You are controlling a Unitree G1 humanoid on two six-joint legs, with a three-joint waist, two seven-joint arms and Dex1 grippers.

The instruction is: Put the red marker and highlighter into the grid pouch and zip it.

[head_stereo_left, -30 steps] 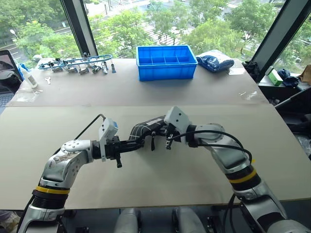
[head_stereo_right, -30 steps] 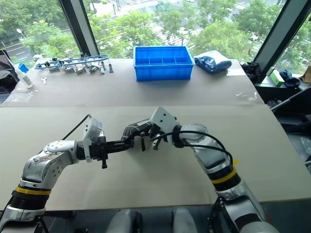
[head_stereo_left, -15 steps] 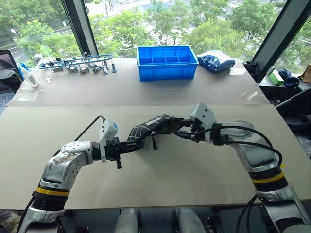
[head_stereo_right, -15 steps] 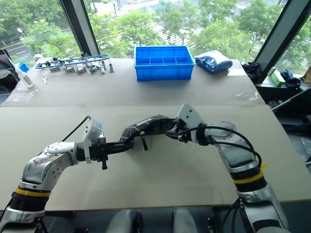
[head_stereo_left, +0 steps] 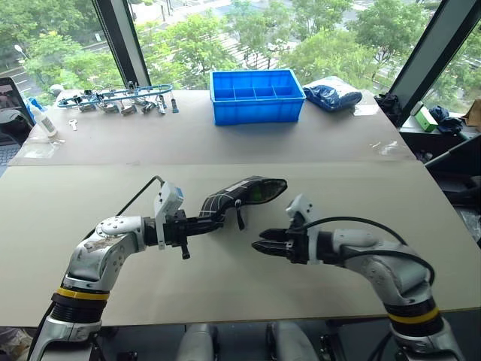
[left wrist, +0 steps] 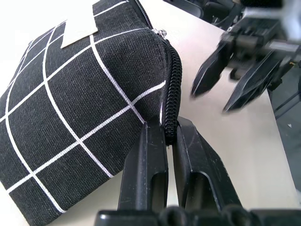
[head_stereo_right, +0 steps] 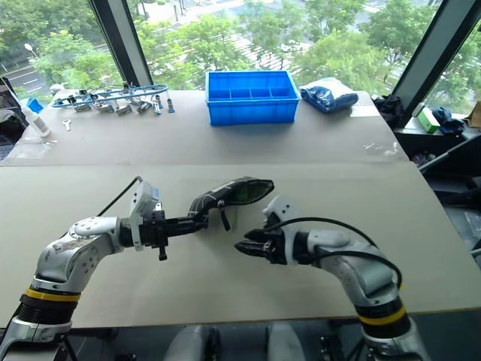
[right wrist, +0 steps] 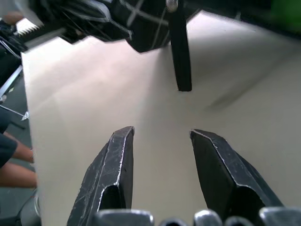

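Next, I take the cord's top (head_stereo_left: 238,204) with my right gripper and pull toward the gaping end, as the pull cord hangs beyond that gripper's fingers while the pouch gapes.
The grid pouch (head_stereo_left: 234,197), black with white lines, hangs above the table. My left gripper (head_stereo_left: 204,222) is shut on its zipper end (left wrist: 168,113). The pouch's other end gapes, and something green shows inside (head_stereo_left: 264,192); I cannot tell whether it is the highlighter. The red marker is hidden. The black zipper pull cord (head_stereo_left: 239,219) dangles under the pouch (right wrist: 180,52). My right gripper (head_stereo_left: 258,246) is open and empty, low over the table below the gaping end, with its tips pointing toward the left arm.
A blue bin (head_stereo_left: 257,96) with compartments stands at the back centre, with a blue bag (head_stereo_left: 334,94) to its right. Metal tools (head_stereo_left: 120,98) and a white bottle (head_stereo_left: 43,120) lie at the back left. Dark window posts rise behind the table.
My right gripper slid along the pouch to its far end, let go, opened, then dropped and drew back toward me. The left gripper kept still with the pouch.
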